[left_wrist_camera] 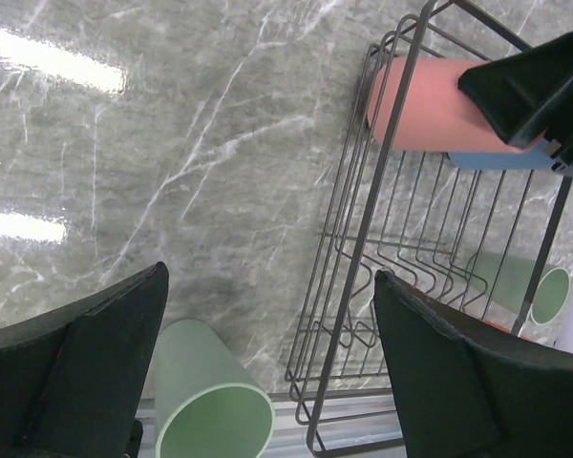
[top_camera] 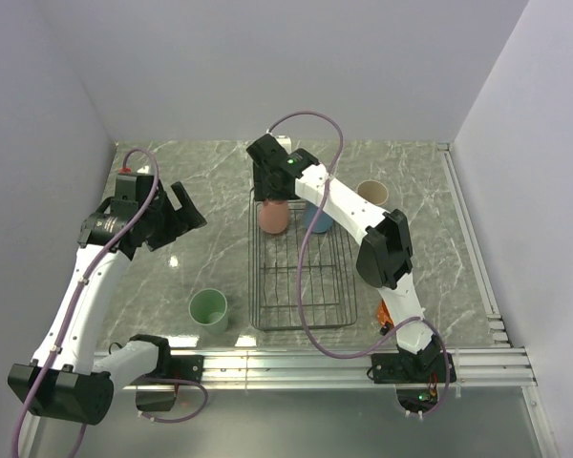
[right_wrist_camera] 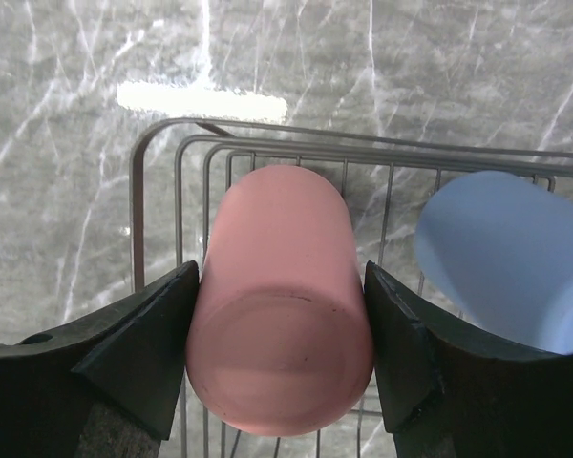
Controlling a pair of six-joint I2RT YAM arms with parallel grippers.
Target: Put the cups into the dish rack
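My left gripper will grab the upright pale green cup by its rim (top_camera: 191, 310) (left_wrist_camera: 162, 431), on the side farthest from the dish rack.
My right gripper (top_camera: 272, 202) is shut on a salmon-pink cup (right_wrist_camera: 279, 286), held bottom-up in the far left corner of the black wire dish rack (top_camera: 303, 327). Its fingers press both sides of the cup. A blue cup (right_wrist_camera: 506, 258) stands bottom-up in the rack just right of it. My left gripper (left_wrist_camera: 269, 275) is open and empty, above the table left of the rack. A pale green cup (top_camera: 208, 310) stands upright below it, near the rack's near left corner. A beige cup (top_camera: 372, 194) stands right of the rack. Another pale green cup (left_wrist_camera: 530, 284) stands upright beyond the rack's right side.
An orange mug (top_camera: 383, 311) shows partly behind my right arm, near the rack's near right corner. White walls close in the table on the left, back and right. A metal rail (top_camera: 315, 363) runs along the near edge.
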